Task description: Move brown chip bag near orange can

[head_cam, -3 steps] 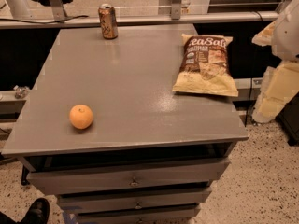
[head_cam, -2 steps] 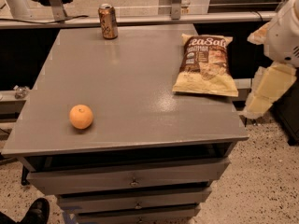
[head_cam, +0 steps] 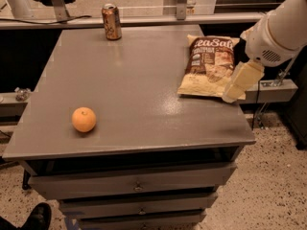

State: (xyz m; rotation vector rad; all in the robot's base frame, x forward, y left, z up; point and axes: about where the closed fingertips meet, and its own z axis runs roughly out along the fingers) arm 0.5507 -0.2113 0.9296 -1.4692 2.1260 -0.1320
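Observation:
My gripper should close next on the plain part [head_cam: 220, 75] of the brown chip bag below its dark panel, toward the nearest side edge of the table.
The brown chip bag [head_cam: 208, 65] lies flat near the right edge of the grey table [head_cam: 134, 85], its dark panel with white "Sea Salt" lettering facing up. The orange can [head_cam: 112, 21] stands upright at the table's far edge, left of centre, well apart from the bag. My gripper [head_cam: 238, 83] hangs from the white arm [head_cam: 280, 30] at the right, just over the bag's right edge and the table's right side. It holds nothing that I can see.
A round orange fruit [head_cam: 84, 119] sits near the front left of the table. Drawers [head_cam: 136, 186] run below the tabletop. A dark shoe [head_cam: 36, 217] shows on the speckled floor at the bottom left. A rail [head_cam: 144, 19] runs behind the table.
The arm and gripper have moved left, from beyond the table's right side to over the bag's right edge. The bag, can and fruit have not moved.

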